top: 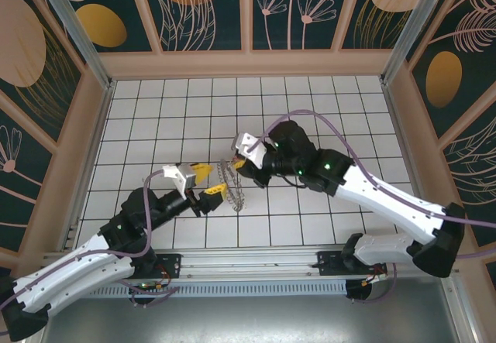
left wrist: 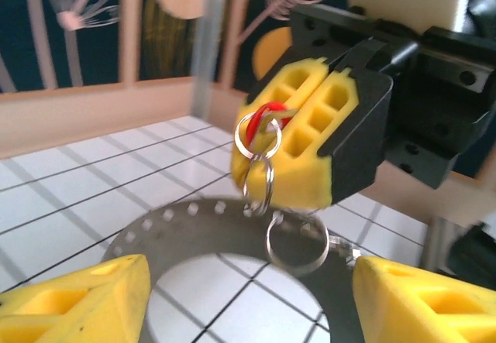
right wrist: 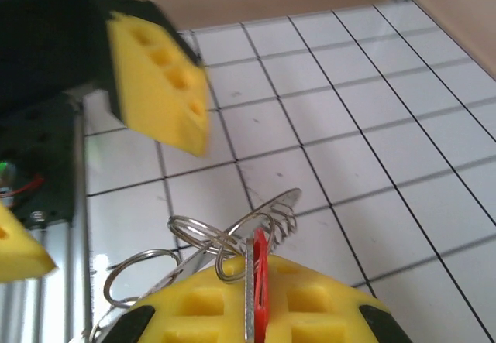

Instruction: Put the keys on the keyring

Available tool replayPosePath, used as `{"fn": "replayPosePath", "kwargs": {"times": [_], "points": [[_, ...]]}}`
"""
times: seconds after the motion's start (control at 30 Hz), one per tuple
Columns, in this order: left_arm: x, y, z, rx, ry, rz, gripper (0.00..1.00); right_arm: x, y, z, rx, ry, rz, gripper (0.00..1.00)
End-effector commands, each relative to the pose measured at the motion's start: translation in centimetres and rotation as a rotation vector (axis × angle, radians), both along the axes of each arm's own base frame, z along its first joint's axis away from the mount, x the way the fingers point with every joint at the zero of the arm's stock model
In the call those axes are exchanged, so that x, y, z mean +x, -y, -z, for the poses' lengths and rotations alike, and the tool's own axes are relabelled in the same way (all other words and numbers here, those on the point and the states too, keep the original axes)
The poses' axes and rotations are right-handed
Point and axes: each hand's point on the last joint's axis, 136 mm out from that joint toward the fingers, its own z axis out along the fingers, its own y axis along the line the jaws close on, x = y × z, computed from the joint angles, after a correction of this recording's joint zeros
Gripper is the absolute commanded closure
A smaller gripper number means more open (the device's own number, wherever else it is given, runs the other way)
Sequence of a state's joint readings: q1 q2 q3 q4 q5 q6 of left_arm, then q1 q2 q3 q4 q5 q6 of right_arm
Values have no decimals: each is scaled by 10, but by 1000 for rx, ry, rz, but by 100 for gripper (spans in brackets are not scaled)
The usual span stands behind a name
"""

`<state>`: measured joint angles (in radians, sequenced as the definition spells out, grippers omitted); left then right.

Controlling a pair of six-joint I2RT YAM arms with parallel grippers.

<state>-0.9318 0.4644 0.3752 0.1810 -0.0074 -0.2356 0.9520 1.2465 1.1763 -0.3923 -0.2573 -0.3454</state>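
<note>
The key, now pinched between the yellow pads, will go down from my right gripper onto the white tiles at a crossing of dark grid lines (top: 241, 163) between the arms.
My right gripper (right wrist: 252, 312) is shut on the key (right wrist: 260, 262), a small brass-coloured key with a separate red tag beside it, pinched edge-on between the yellow pads. Small silver split rings (left wrist: 262, 173) link the key (left wrist: 266, 120) to the keyring (left wrist: 186, 231), a flat perforated ring with a hollow centre and a coiled wire edge (right wrist: 283, 219). In the top view the keyring (top: 231, 185) stands on edge between the two arms, just below the right gripper (top: 242, 159). My left gripper (left wrist: 248, 300) is open, with one yellow finger on each side of the keyring; in the top view it (top: 204, 186) is just left of the ring.
The floor is white tile (top: 325, 111) with dark grid lines, walled by wooden rails (top: 248, 64) and patterned panels. An aluminium rail (top: 248, 258) runs along the near edge by the arm bases. Purple cables (top: 341, 130) loop over the right arm.
</note>
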Motion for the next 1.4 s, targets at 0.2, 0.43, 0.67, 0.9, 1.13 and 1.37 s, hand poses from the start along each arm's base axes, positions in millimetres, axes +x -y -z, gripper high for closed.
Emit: {"fn": "replayPosePath", "kwargs": {"times": [0.2, 0.43, 0.67, 0.9, 1.13, 1.37], "points": [[25, -52, 26, -101, -73, -303, 24, 89, -3, 20, 5, -108, 135, 100], [28, -56, 28, -98, -64, -328, 19, 174, -24, 30, 39, -152, 194, 100], [28, -51, 22, -93, -62, -314, 9, 254, -54, 52, 92, -189, 247, 100], [26, -47, 18, -86, -38, -291, 4, 303, -71, 88, 134, -233, 305, 100], [30, -39, 19, -42, -42, -282, 2, 299, -75, 125, 179, -330, 327, 100], [35, -38, 25, -17, -41, -302, 2, 253, -54, 168, 160, -433, 323, 100]]}}
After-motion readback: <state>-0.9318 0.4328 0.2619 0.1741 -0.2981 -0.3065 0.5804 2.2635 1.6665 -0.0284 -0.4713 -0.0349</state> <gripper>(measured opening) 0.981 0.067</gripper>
